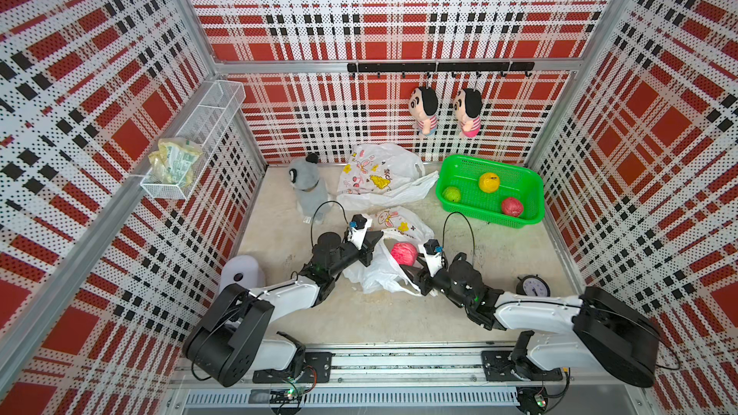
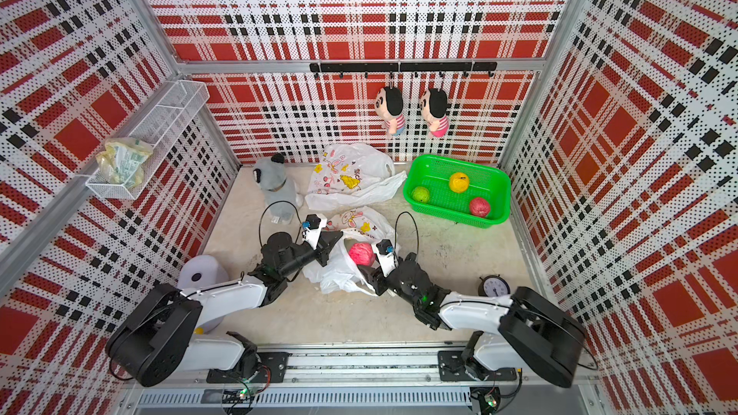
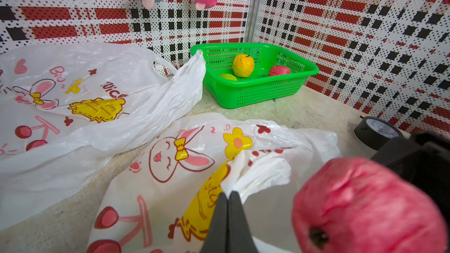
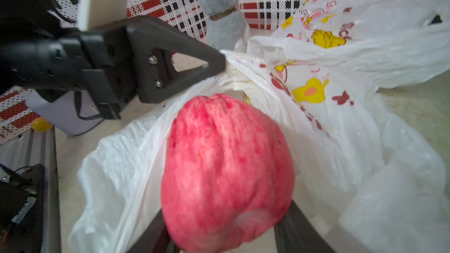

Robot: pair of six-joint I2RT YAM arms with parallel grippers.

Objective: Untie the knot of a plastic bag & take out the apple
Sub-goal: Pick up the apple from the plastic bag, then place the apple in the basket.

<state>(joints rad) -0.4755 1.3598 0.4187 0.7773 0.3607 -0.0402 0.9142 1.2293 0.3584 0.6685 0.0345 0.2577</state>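
Next, my right gripper puts the apple down in the green basket [image 1: 480,195] between the green fruit and the red fruit.
A white plastic bag [image 1: 375,275] [image 2: 335,275] with cartoon prints lies mid-table, its mouth pulled open; a knot is not in view. My left gripper [image 3: 228,194] [image 1: 377,239] is shut on a bunched edge of the bag [image 3: 170,178], lifting it. A red-pink apple [image 1: 404,253] [image 2: 361,253] sits at the bag's mouth. My right gripper [image 4: 224,215] is shut on the apple [image 4: 226,166], one finger on each side, with the bag [image 4: 328,130] draped behind it. The left wrist view shows the apple [image 3: 365,205] close beside the left jaws.
A green basket [image 1: 531,193] at the back right holds a yellow, a green and a red fruit. A second printed bag [image 1: 379,177] and a grey plush toy [image 1: 307,189] lie behind. A white device [image 1: 241,273] stands front left, a black dial timer [image 1: 533,285] at the right.
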